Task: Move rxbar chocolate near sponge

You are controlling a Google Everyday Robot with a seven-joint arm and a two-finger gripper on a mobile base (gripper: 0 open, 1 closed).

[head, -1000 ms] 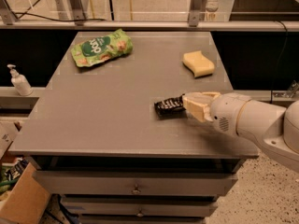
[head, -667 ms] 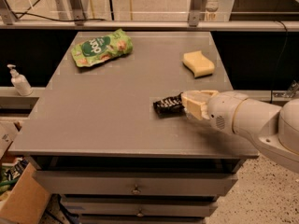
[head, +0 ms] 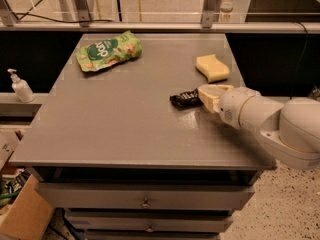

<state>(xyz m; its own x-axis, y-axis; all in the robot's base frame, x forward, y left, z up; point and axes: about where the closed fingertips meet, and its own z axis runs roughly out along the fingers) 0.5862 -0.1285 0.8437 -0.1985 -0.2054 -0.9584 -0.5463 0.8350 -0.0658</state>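
The rxbar chocolate will come to rest on the table, snug against the near side of the yellow sponge point(head: 211, 77), when my gripper lets it go there.
The rxbar chocolate point(head: 184, 99) is a small black wrapper with white lettering, right of the table's middle. My gripper point(head: 209, 96) reaches in from the right, and its cream fingers point(head: 214, 91) are shut on the bar's right end. The bar sticks out to the left, at or just above the tabletop. The sponge point(head: 212, 67) is a pale yellow block with wavy sides. It lies a short way beyond the gripper, near the table's right edge, apart from the bar.
A green snack pouch point(head: 109, 50) lies at the table's far left. The grey table point(head: 115, 129) has drawers below its front edge. A white pump bottle point(head: 20, 86) stands on a ledge to the left. My white arm point(head: 270, 121) hangs over the right edge.
My gripper has moved away from the front edge toward the sponge, and the black bar has moved with it. The sponge and the pouch have not moved.
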